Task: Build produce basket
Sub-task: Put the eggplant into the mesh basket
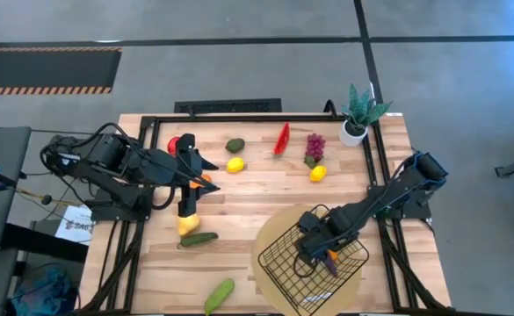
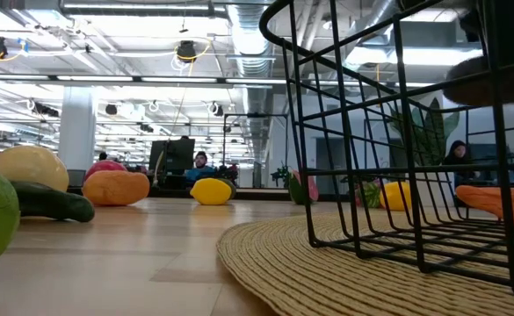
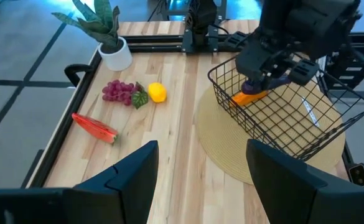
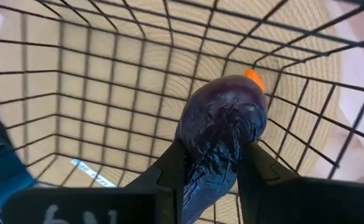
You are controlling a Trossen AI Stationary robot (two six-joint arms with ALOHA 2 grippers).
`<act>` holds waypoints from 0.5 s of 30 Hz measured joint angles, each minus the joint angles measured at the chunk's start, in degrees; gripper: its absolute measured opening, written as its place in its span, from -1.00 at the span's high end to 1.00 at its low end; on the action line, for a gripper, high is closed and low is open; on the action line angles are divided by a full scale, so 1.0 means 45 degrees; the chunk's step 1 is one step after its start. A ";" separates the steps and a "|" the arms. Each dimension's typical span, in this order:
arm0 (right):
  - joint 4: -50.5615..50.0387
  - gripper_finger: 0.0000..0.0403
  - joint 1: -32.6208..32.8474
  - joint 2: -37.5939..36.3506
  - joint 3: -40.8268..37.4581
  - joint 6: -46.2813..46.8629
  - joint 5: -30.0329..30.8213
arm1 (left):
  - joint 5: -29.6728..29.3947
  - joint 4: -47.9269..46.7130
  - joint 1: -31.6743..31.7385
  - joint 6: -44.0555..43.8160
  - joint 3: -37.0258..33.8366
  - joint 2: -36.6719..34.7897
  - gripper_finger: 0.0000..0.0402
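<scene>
Next, my right gripper lets go of the purple aubergine inside the black wire basket (image 1: 317, 254) (image 4: 200, 155), where it will lie close alongside the orange carrot.
The black wire basket (image 1: 314, 263) stands on a round tan mat, with an orange carrot (image 3: 249, 98) inside it. My right gripper (image 1: 322, 248) reaches down into the basket, shut on the purple aubergine (image 4: 222, 127). My left gripper (image 3: 200, 180) is open and empty, raised over the table's left part (image 1: 206, 173) with its fingers pointing toward the table's right. On the table lie a red apple (image 1: 175, 143), an avocado (image 1: 235, 145), lemons (image 1: 235, 164) (image 1: 318, 173), a watermelon slice (image 1: 281, 138), grapes (image 1: 314, 147), a pear (image 1: 189, 224) and cucumbers (image 1: 199, 238) (image 1: 220, 294). My right gripper pinches the aubergine between its two fingers (image 4: 169, 168), across its narrower part (image 4: 210, 171). The thick rounded end (image 4: 228, 102) sticks out past the fingertips. The fingers come nearly straight down, inside the basket. The aubergine sits just over the carrot; whether it touches it, I cannot tell.
A small potted plant (image 1: 358, 114) stands at the far right corner. A black frame rail (image 1: 239, 118) runs round the table's edges. Bare wood lies between the left-hand produce and the mat (image 1: 270, 241). People sit in the room beyond (image 2: 201, 162).
</scene>
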 joint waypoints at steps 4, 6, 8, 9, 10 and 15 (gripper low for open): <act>0.0583 0.51 -0.0013 0.0004 -0.0623 -0.0308 -0.0033 | 0.0000 0.0002 0.0000 0.0000 0.0000 0.0000 -0.15; 0.0813 0.51 -0.0035 -0.0006 -0.0861 -0.0391 -0.0031 | 0.0000 0.0001 0.0000 -0.0005 0.0000 0.0000 -0.15; 0.1075 0.51 -0.0077 0.0004 -0.1180 -0.0435 -0.0031 | -0.0006 0.0003 0.0000 -0.0013 -0.0002 0.0000 -0.15; 0.1226 0.51 -0.0081 0.0004 -0.1298 -0.0502 -0.0035 | -0.0020 0.0004 0.0000 -0.0022 0.0000 0.0000 -0.15; 0.1296 0.51 -0.0081 0.0004 -0.1374 -0.0574 -0.0036 | -0.0049 0.0005 0.0000 -0.0054 -0.0005 0.0000 -0.15; 0.1583 0.51 -0.0091 0.0004 -0.1427 -0.0735 -0.0039 | -0.0223 0.0000 0.0001 -0.0253 -0.0005 0.0000 -0.15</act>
